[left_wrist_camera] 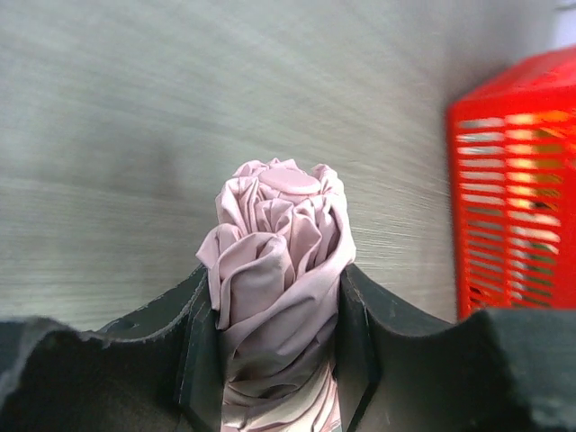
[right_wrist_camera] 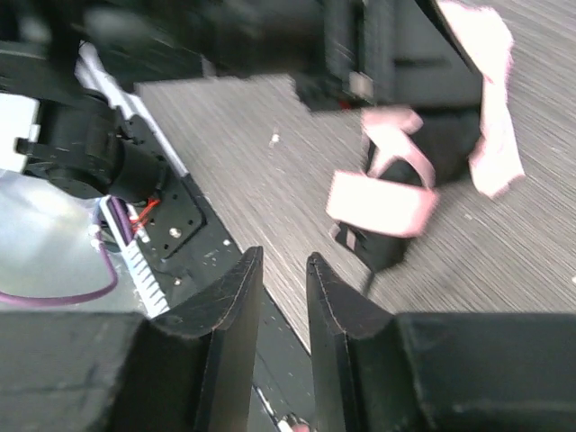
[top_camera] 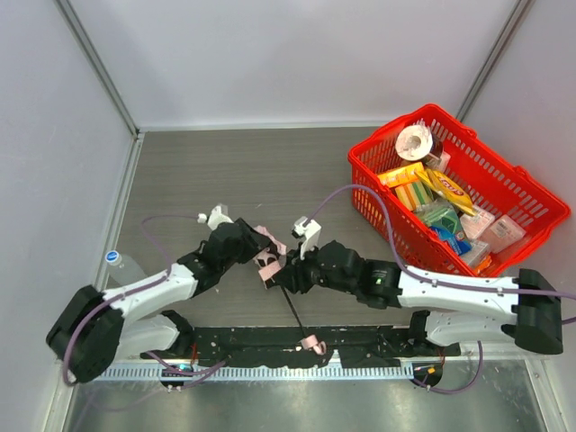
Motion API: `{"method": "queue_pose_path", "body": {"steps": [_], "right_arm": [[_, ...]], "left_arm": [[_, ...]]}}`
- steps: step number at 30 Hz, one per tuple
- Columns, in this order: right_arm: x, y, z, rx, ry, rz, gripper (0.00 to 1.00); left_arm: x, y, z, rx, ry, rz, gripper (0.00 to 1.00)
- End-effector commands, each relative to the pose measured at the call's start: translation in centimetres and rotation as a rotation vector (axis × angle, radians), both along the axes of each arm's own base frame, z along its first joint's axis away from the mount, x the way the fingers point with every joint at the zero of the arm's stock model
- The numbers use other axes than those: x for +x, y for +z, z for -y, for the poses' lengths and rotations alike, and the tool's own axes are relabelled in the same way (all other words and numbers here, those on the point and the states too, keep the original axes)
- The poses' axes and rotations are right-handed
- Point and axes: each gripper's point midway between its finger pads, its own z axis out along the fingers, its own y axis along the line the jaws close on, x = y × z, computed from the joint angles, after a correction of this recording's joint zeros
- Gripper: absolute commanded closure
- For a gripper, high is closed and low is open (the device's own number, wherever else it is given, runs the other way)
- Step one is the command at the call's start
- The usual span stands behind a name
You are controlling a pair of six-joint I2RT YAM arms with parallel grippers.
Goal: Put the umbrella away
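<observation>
The robot's left gripper will set the umbrella down on the table's middle point(top_camera: 262, 253), between the clear bottle and the red basket. The umbrella is held just above the table's middle now.
The umbrella point(top_camera: 267, 258) is a bundle of pale pink fabric held just above the table's middle. In the left wrist view its folded canopy point(left_wrist_camera: 277, 243) stands between my left gripper's fingers. My left gripper point(left_wrist_camera: 274, 292) is shut on the umbrella. The thin black shaft point(top_camera: 295, 313) runs down towards the near edge and ends in a small pink handle point(top_camera: 312, 344). My right gripper point(top_camera: 286, 274) sits just right of the fabric, by the top of the shaft. In the right wrist view the right gripper point(right_wrist_camera: 283, 261) is nearly shut with nothing between its fingers. A pink strap point(right_wrist_camera: 382, 202) hangs ahead of it.
A red basket point(top_camera: 357, 167) with several packets and a tape roll stands at the right, and its mesh wall point(left_wrist_camera: 513, 207) shows in the left wrist view. A clear bottle point(top_camera: 120, 265) stands at the left wall. The black mounting rail point(top_camera: 270, 346) runs along the near edge.
</observation>
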Motion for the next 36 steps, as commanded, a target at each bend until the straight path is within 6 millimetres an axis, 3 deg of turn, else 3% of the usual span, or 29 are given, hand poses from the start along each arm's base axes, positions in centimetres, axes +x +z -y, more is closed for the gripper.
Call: {"method": "queue_pose_path", "body": {"steps": [1, 4, 7, 11, 16, 19, 27, 30, 32, 34, 36], "right_arm": [[1.7, 1.2, 3.5, -0.059, -0.133, 0.022, 0.68], [3.4, 2.4, 6.0, -0.08, -0.255, 0.069, 0.67], [4.6, 4.1, 8.7, -0.073, -0.373, 0.11, 0.68], [5.4, 6.3, 11.0, -0.012, -0.459, 0.157, 0.67], [5.4, 6.7, 11.8, -0.008, -0.473, 0.165, 0.67], [5.3, 6.4, 11.9, -0.021, -0.475, 0.154, 0.67], [5.1, 5.2, 11.9, -0.018, -0.477, 0.132, 0.67], [5.1, 5.0, 11.7, -0.027, -0.475, 0.13, 0.67], [5.3, 4.7, 11.7, -0.031, -0.484, 0.127, 0.67], [5.2, 4.4, 11.7, -0.031, -0.484, 0.125, 0.67], [5.3, 3.8, 11.6, -0.041, -0.484, 0.122, 0.67]], "left_arm": [[3.2, 12.5, 0.2, 0.056, -0.098, 0.458, 1.0], [3.3, 18.2, -0.6, 0.15, -0.15, 0.663, 1.0], [3.2, 22.4, -1.1, 0.245, -0.188, 0.858, 1.0], [2.2, 26.6, -1.0, 0.326, -0.22, 1.19, 1.0], [3.2, 29.1, 0.2, 0.508, -0.28, 1.36, 1.0], [3.1, 31.2, 0.4, 0.526, -0.261, 1.428, 1.0], [2.1, 34.5, -0.4, 0.462, -0.13, 1.575, 1.0], [2.2, 34.5, 0.0, 0.46, -0.128, 1.602, 1.0], [2.8, 32.9, -0.1, 0.465, -0.107, 1.584, 1.0], [2.9, 29.7, -0.4, 0.44, -0.098, 1.553, 1.0], [2.6, 25.3, -0.2, 0.426, -0.133, 1.498, 1.0]]}}
